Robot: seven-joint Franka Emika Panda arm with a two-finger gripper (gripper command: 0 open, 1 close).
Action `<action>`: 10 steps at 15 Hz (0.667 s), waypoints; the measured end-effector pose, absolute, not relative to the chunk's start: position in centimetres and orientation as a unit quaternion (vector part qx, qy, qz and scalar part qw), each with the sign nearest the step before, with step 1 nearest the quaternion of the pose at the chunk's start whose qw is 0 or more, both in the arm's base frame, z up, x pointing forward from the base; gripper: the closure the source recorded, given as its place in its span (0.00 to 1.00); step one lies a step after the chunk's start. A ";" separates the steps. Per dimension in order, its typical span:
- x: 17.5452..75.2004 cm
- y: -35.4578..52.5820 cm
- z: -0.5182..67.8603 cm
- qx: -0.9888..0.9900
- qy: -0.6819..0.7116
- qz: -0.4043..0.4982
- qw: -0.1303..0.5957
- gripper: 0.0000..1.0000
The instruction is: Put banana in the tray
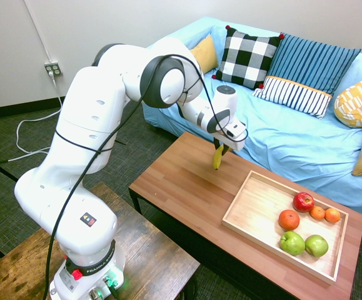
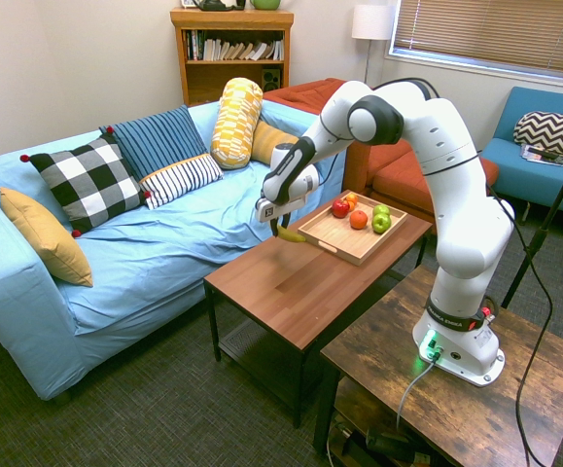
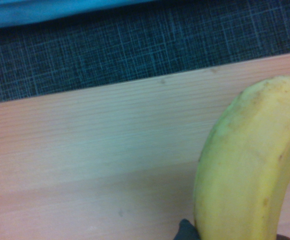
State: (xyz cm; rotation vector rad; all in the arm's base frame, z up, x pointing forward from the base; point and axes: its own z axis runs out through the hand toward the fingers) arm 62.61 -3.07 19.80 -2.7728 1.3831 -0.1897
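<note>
My gripper has the yellow banana. It will let go of it in the empty end of the light-wood tray (image 1: 251, 210), across from the fruit.
The yellow banana (image 1: 217, 160) is held roughly level in my gripper (image 1: 221, 150), near the sofa-side edge of the reddish-brown table (image 1: 181, 187). Its lower tip is well above the tabletop. From the other side, the banana (image 2: 291, 234) shows below the gripper (image 2: 283, 226), just left of the tray (image 2: 332, 243). The wrist view is filled at its right by the banana (image 3: 245, 170) over the table surface. The light-wood tray (image 1: 259, 209) lies on the table's right half, a short way from the banana.
In the tray's far end lie a red apple (image 1: 303, 201), oranges (image 1: 289, 219) and two green apples (image 1: 292, 242). A blue sofa (image 1: 281, 125) with several pillows runs along the table's far side. Carpet shows past the table edge.
</note>
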 end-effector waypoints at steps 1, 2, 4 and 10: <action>61.8 -4.4 21.3 -0.888 0.454 -0.063 0.016 1.00; 60.9 -6.0 22.6 -0.883 0.464 -0.065 0.015 1.00; 59.3 -10.2 24.1 -0.875 0.480 -0.069 0.013 1.00; 55.3 -21.9 22.2 -0.843 0.536 -0.052 0.008 1.00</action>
